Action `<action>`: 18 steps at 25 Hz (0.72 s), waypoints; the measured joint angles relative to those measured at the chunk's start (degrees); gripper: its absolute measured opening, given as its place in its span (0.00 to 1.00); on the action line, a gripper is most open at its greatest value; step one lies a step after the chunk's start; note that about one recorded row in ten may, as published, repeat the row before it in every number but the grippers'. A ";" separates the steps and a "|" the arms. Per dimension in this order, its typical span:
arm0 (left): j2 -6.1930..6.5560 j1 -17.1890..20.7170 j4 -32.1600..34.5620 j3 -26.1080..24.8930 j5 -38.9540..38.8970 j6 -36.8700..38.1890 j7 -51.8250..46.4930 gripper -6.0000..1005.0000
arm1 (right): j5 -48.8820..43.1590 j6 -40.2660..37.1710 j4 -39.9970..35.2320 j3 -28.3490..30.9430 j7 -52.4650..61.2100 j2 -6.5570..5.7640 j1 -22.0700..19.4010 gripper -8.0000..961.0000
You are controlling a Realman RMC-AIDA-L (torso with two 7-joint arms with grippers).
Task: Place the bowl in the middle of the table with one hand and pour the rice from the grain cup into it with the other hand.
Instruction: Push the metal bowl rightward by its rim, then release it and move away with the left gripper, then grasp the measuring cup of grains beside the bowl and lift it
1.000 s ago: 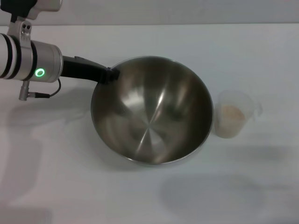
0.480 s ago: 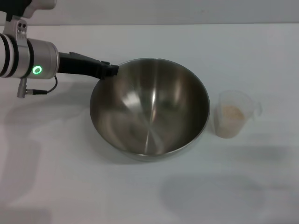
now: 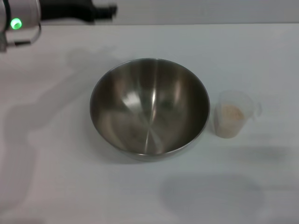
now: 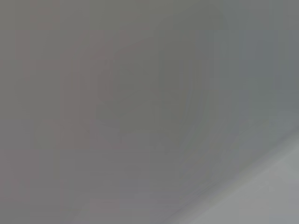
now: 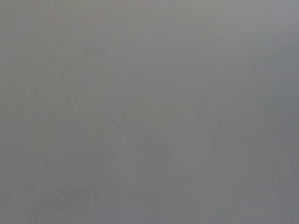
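Next, I need to move my right gripper to the clear grain cup's handle (image 3: 258, 108), on the cup's side away from the steel bowl, and close it there.
The steel bowl (image 3: 149, 109) stands upright and empty in the middle of the white table (image 3: 56, 186). The clear grain cup (image 3: 232, 113) stands just to its right, a small gap apart, with a heap of pale rice (image 3: 232, 113) inside. My left gripper (image 3: 106, 10) is at the far left corner, lifted clear of the bowl's rim, open and holding nothing. My right gripper is out of view. Both wrist views show only plain grey.
The table's far edge (image 3: 196, 23) runs along the top of the head view. My left arm's silver wrist with a green light (image 3: 17, 23) sits in the top left corner.
My left gripper has let go of the bowl's far-left rim and pulled up and back to the far left. The bowl settled level a moment ago. The cup has not moved.
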 joint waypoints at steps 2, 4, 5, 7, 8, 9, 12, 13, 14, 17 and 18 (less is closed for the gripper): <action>-0.03 1.81 -1.81 1.40 -0.60 4.29 1.37 0.69 | 0.01 0.02 -0.01 0.00 -0.02 0.00 -0.05 0.81; -0.06 10.17 -5.88 10.77 -2.96 25.69 6.91 0.78 | 0.02 0.53 -0.39 -0.06 -0.09 -0.02 -0.20 0.81; -0.09 13.06 -6.12 15.57 -3.41 34.52 8.08 0.78 | -0.01 0.82 -0.69 -0.20 -0.10 -0.03 -0.24 0.81; -0.06 15.43 -5.57 20.18 -3.55 44.15 8.36 0.79 | -0.08 1.19 -1.10 -0.38 -0.10 -0.03 -0.27 0.81; -0.07 17.45 -4.65 24.53 -3.54 53.38 8.17 0.80 | -0.12 1.70 -1.44 -0.63 -0.11 -0.01 -0.28 0.81; 0.01 18.95 -2.93 28.37 -3.10 62.58 7.23 0.80 | -0.12 2.32 -1.75 -0.93 -0.15 0.01 -0.29 0.81; 0.12 20.21 6.99 36.96 2.20 88.44 0.68 0.81 | -0.23 6.17 -2.36 -1.37 -0.22 -0.05 0.07 0.81; 0.08 19.93 11.83 38.95 4.90 96.68 -3.02 0.82 | -0.25 7.05 -2.40 -1.40 -0.22 -0.08 0.23 0.82; 0.03 19.63 15.76 40.05 7.11 102.79 -6.40 0.82 | -0.26 8.38 -2.45 -1.54 -0.22 -0.10 0.55 0.82; -0.11 16.75 33.66 42.24 13.75 121.65 -22.17 0.83 | -0.34 11.46 -3.03 -3.38 -0.34 -0.12 1.70 0.81; -0.16 15.69 38.72 42.37 14.42 125.09 -26.80 0.83 | -0.37 12.28 -3.22 -4.41 -0.68 -0.11 2.06 0.81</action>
